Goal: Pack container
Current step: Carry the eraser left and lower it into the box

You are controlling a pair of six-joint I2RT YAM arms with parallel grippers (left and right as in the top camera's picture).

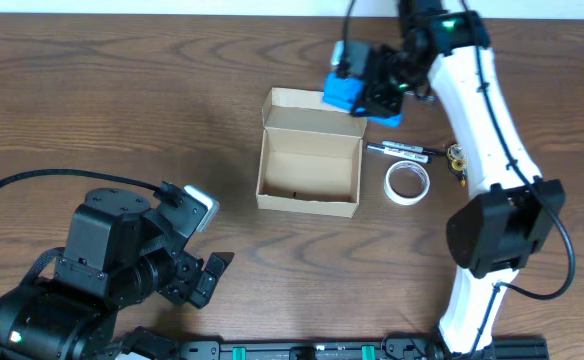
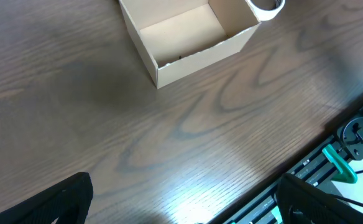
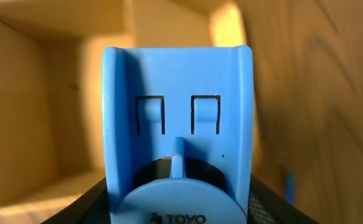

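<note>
Next, my right gripper puts the blue whiteboard eraser down on the container's bottom along its near side (image 1: 300, 187).
The container (image 1: 307, 206) is a tan cardboard box, open and empty, at the table's middle with its flap lid (image 1: 307, 110) standing up at the back. My right gripper (image 1: 370, 85) is shut on a blue whiteboard eraser (image 1: 344, 92) and holds it above the box's back right corner. In the right wrist view the eraser (image 3: 178, 118) fills the frame between the black fingers (image 3: 271, 205), with the container's inside (image 3: 38, 112) behind it. My left gripper (image 1: 210, 275) is open and holds nothing at the near left; its view shows the container (image 2: 194, 59) far off.
A white tape roll (image 1: 408, 182) lies right of the box, also seen in the left wrist view as the tape roll (image 2: 267, 7). Pens (image 1: 400, 150) lie behind the roll. The table's front edge with a black rail (image 2: 349, 140) runs close to the left gripper.
</note>
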